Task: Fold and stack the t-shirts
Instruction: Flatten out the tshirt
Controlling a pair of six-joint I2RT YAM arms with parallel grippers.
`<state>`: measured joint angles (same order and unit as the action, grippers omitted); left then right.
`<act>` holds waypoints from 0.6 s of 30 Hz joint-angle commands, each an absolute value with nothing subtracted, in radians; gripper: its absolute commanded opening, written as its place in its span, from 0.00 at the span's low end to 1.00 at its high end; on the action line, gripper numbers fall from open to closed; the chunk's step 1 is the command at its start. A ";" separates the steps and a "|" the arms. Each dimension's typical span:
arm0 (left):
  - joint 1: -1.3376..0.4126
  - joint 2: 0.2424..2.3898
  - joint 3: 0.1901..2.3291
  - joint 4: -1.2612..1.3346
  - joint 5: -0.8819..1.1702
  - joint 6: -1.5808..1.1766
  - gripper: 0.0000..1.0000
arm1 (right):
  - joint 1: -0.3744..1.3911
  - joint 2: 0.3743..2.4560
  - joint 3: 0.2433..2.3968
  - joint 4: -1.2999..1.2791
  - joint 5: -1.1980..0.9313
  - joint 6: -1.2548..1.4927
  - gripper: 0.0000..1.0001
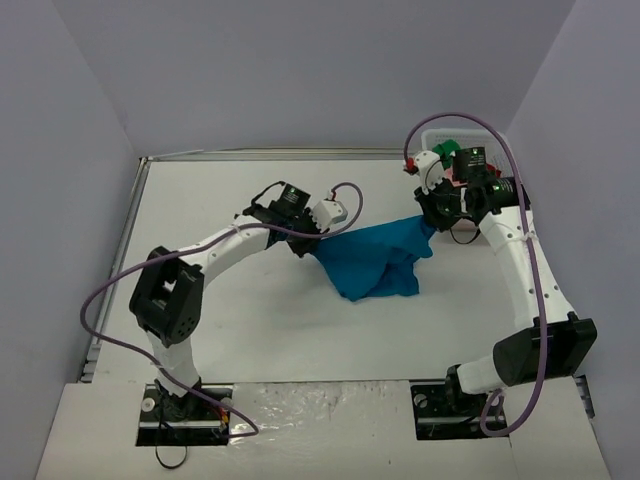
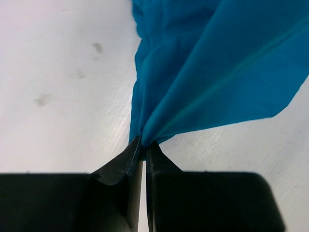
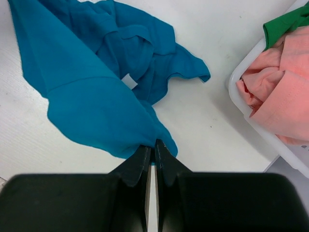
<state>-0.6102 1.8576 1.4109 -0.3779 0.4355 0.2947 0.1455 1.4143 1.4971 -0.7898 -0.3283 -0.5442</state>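
Note:
My right gripper has the teal-blue t-shirt by a sleeve and its body hangs bunched, so it should put the shirt down and grab it nearer the collar (image 3: 135, 72).
The teal-blue t-shirt (image 1: 375, 258) hangs bunched between my two grippers over the middle of the table; its lower folds rest on the surface. My left gripper (image 1: 312, 243) is shut on its left edge; the left wrist view shows the cloth (image 2: 212, 72) pinched at the fingertips (image 2: 143, 145). My right gripper (image 1: 432, 222) is shut on its right edge; the right wrist view shows the shirt (image 3: 91, 96) pinched between the tips (image 3: 153, 146). A pink t-shirt (image 3: 280, 82) and a green t-shirt (image 3: 285, 24) lie in the white basket (image 3: 241, 104). The red shirt shows only as a sliver (image 1: 455, 183) behind my right wrist.
The white basket (image 1: 432, 138) stands at the far right corner, right behind my right gripper. Grey walls enclose the table; its metal edge (image 1: 130, 230) runs along the left. Purple cables loop off both arms.

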 commanded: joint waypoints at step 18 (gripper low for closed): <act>-0.541 1.405 1.743 -0.732 -0.014 0.474 0.02 | 0.060 1.542 1.773 -0.729 -0.411 -0.512 0.00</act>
